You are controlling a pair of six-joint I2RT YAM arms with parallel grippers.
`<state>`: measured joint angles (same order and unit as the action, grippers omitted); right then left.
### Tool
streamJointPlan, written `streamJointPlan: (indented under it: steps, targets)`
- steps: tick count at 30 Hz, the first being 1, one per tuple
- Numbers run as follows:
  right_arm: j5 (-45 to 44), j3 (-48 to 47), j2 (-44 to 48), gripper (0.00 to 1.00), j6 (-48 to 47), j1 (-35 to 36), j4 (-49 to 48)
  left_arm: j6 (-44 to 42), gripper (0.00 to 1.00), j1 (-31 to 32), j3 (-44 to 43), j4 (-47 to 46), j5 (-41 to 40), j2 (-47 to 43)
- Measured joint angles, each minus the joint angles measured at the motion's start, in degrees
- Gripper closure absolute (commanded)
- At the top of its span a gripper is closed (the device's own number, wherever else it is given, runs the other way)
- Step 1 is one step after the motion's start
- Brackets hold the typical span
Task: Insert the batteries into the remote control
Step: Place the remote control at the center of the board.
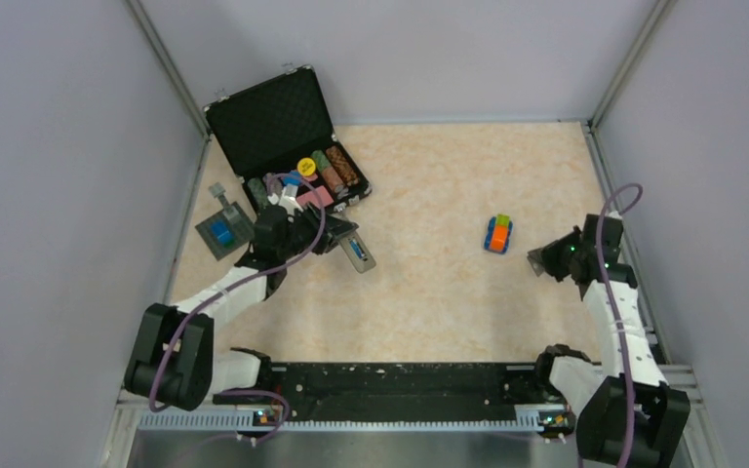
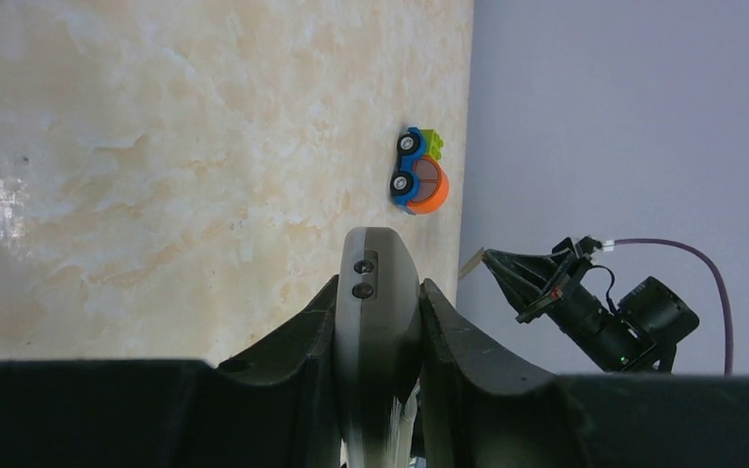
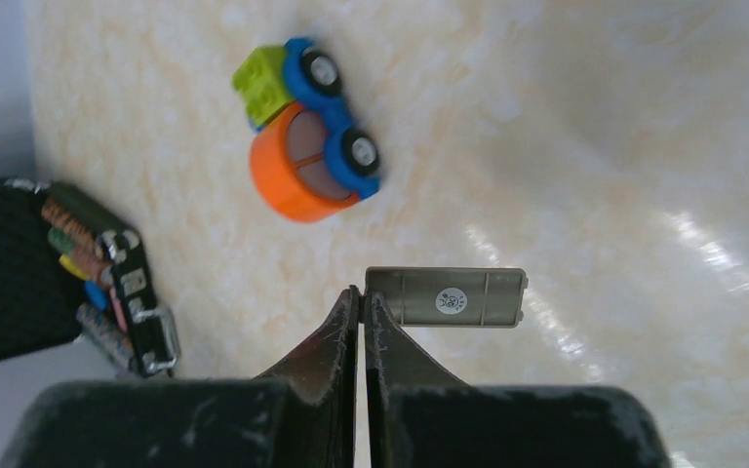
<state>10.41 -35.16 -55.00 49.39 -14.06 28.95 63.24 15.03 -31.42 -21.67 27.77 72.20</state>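
Observation:
My left gripper should release the remote control on the bare table (image 1: 353,283) in front of the open black case.
My left gripper (image 1: 339,240) is shut on the remote control (image 1: 358,253), a small greyish slab that sticks out to the right over the table. In the left wrist view the remote (image 2: 375,292) is clamped edge-on between the fingers (image 2: 302,331). A bluish patch shows on the remote's upper face; I cannot tell if it is a battery. No loose batteries show. My right gripper (image 1: 538,261) is shut on one end of a flat grey-beige battery cover (image 3: 446,297) with a round sticker, held well above the table.
An orange-green-blue toy car (image 1: 497,234) lies between the arms, close to the right gripper; it also shows in the right wrist view (image 3: 302,156). An open black case (image 1: 283,127) with several small items stands at the back left. A grey plate with a blue block (image 1: 222,232) lies beside it.

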Motion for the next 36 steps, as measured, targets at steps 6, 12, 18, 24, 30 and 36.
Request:
streamJointPlan:
  steps: [6,12,18,24,30,36]
  targets:
    - [5.2,-0.7,3.1,1.00,5.2,8.0,0.3,4.8,1.00,0.5,4.1,-4.7,-1.7,0.7]
    - [7.2,-6.6,2.4,1.00,8.3,16.1,-1.9,7.0,1.00,3.0,4.7,-8.7,-5.4,3.8]
    - [7.0,-9.9,-0.8,1.00,9.8,23.4,-5.8,10.1,0.94,10.8,9.0,-14.5,-17.7,8.1]
    - [6.3,-11.4,-4.9,1.00,11.1,29.3,-7.4,11.2,0.74,16.2,10.6,-15.2,-31.6,10.2]
    - [6.2,-12.6,-7.1,1.00,12.5,33.3,-10.1,13.9,0.47,17.9,12.0,-16.8,-38.9,14.8]
    - [7.3,-13.4,-8.3,1.00,13.8,35.4,-13.2,17.8,0.18,18.9,13.2,-15.7,-42.5,12.5]
